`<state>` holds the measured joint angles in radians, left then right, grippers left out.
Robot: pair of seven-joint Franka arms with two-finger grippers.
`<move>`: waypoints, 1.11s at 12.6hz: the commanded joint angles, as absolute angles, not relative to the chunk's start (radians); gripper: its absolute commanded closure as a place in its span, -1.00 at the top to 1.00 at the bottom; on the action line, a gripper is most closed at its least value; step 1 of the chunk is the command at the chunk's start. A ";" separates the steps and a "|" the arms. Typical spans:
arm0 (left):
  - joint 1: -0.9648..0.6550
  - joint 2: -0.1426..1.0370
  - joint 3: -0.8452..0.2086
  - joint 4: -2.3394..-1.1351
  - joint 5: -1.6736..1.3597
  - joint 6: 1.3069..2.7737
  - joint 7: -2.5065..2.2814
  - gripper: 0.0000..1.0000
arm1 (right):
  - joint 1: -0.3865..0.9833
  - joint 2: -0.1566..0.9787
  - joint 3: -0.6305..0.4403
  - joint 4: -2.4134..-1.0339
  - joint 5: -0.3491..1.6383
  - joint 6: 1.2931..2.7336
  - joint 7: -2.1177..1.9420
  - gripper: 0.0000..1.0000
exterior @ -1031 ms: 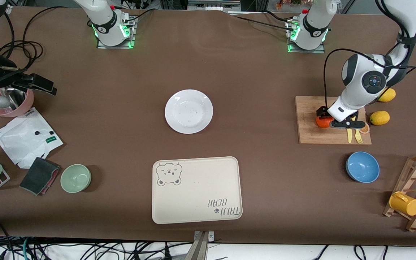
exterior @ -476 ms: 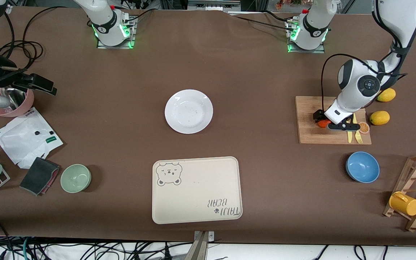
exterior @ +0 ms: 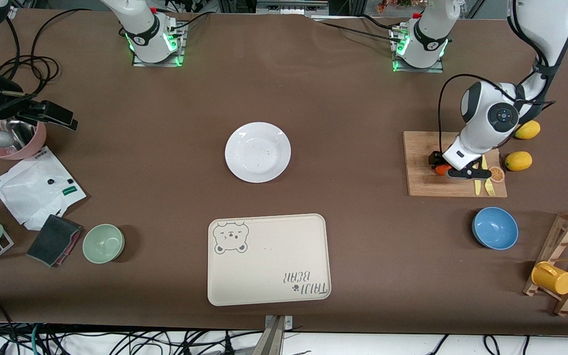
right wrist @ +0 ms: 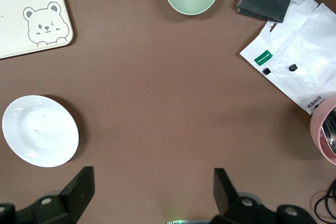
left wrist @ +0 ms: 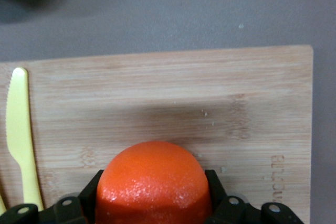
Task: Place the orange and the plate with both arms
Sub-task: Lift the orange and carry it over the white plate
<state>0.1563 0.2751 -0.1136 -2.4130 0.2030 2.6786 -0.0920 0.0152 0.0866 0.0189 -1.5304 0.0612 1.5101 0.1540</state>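
The left gripper should release the orange near the middle of the empty white plate (exterior: 258, 151).
The orange (exterior: 441, 170) sits on the wooden cutting board (exterior: 419, 170) toward the left arm's end of the table. My left gripper (exterior: 449, 166) is down on the board and shut on the orange, one black finger on each side of it. In the left wrist view the orange (left wrist: 153, 182) fills the gap between the fingers (left wrist: 220, 192). The white plate (exterior: 258, 152) lies empty at the table's middle and also shows in the right wrist view (right wrist: 40, 131). My right gripper (right wrist: 153, 192) is open and empty, waiting high over the right arm's end of the table.
A yellow knife (left wrist: 20, 129), a fork and an orange slice (exterior: 497, 174) lie on the board, with two lemons (exterior: 518, 160) beside it. The bear-printed tray (exterior: 269, 259) lies nearer the camera than the plate. A blue bowl (exterior: 495, 228), green bowl (exterior: 103, 243), pink bowl (exterior: 15, 143) and mug rack (exterior: 560, 268) stand around.
My left gripper came down over the orange, which now shows less in the front view, and its fingers closed on it. The right arm has not moved.
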 commanded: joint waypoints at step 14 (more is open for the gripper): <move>0.115 0.296 -0.672 -1.938 0.088 2.025 -0.821 -0.68 | 0.014 0.083 0.023 -1.528 0.064 1.517 0.160 1.00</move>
<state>0.1352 0.2073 -0.6258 -2.0406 0.1231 2.0534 -0.7067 0.0154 0.0865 0.0200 -1.5303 0.0612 1.5155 0.1540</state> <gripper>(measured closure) 0.216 0.000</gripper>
